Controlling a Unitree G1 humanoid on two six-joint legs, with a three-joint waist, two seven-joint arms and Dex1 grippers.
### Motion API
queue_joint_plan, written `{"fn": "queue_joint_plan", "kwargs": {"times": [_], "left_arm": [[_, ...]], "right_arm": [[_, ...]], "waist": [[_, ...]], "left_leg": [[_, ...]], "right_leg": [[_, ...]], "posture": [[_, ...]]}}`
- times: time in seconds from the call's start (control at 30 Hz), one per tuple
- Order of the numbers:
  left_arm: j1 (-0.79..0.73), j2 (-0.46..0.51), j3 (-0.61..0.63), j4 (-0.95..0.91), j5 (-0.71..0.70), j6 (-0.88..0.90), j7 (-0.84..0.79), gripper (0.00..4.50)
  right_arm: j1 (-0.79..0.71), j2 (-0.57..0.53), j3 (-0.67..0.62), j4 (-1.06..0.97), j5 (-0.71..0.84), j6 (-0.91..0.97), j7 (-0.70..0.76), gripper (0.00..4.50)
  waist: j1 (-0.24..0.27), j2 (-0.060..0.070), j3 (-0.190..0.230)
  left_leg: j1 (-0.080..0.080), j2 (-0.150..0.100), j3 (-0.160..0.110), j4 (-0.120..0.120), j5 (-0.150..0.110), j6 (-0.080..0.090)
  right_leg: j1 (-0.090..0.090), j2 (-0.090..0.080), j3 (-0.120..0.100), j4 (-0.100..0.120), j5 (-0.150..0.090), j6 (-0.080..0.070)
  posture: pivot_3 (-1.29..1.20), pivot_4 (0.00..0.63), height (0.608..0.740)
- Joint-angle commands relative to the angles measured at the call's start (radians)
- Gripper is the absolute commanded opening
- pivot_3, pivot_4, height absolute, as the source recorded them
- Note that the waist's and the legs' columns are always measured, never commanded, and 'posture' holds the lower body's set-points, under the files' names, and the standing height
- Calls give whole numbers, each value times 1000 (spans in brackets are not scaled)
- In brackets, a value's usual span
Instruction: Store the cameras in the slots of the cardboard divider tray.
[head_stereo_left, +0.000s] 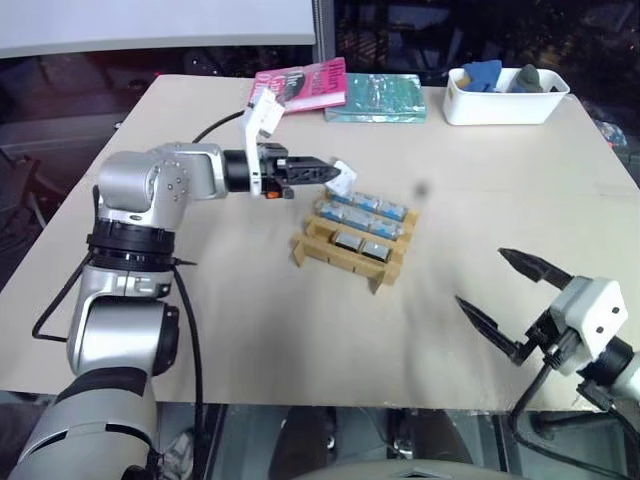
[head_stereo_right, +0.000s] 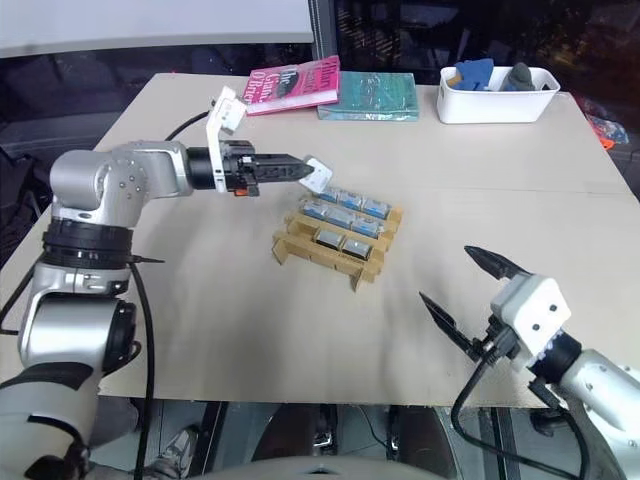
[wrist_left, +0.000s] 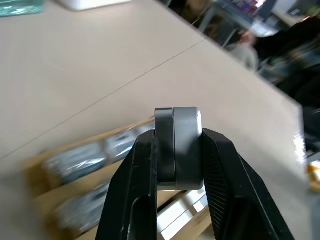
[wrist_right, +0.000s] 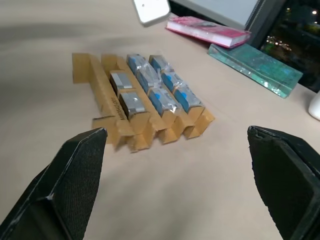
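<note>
My left gripper is going to release the camera, now held in the air above the tray, setting it free in the empty end slot of the cardboard divider tray's near row (head_stereo_left: 323, 231).
The tan cardboard divider tray (head_stereo_left: 352, 240) lies mid-table with several cameras (wrist_right: 150, 85) in its slots. My left gripper (head_stereo_left: 335, 174) is shut on one small grey-white camera (wrist_left: 179, 147), held in the air just above the tray's far-left corner. That held camera also shows as a white block (wrist_right: 151, 10) in the right wrist view. My right gripper (head_stereo_left: 512, 290) hovers open and empty over the table's near right part, well clear of the tray, its black fingers (wrist_right: 75, 175) spread wide.
At the table's far edge lie a pink book (head_stereo_left: 300, 85) and a teal book (head_stereo_left: 377, 97). A white plastic tub (head_stereo_left: 503, 96) with blue and grey items stands at the far right.
</note>
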Motion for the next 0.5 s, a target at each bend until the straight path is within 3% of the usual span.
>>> {"fn": "queue_joint_plan", "kwargs": {"times": [0.03,0.27,0.4,0.5], "left_arm": [[-3,74,-58,0,96,-181,-191,680],[-60,114,-153,240,254,-468,-531,680],[-146,65,-196,425,339,-666,-605,680],[-190,21,-238,542,379,-909,-609,680]], "right_arm": [[62,20,-54,-53,31,-79,34,4477],[145,28,-93,-81,42,-122,50,4477],[176,48,-85,-110,31,-115,18,4477],[226,64,-41,-123,-22,-133,8,4477]], "waist": [[1,0,0],[4,0,0],[5,-1,0],[8,-1,0]], "left_leg": [[0,0,0,0,0,0],[0,-1,0,0,0,0],[-1,-1,0,1,0,0],[-2,-1,-2,1,0,1]], "right_leg": [[0,0,0,0,0,0],[0,0,-1,0,0,0],[0,0,-2,0,0,0],[0,-1,-2,0,0,0]], "posture": [[0,150,740],[0,150,740],[0,150,740],[0,150,740]]}}
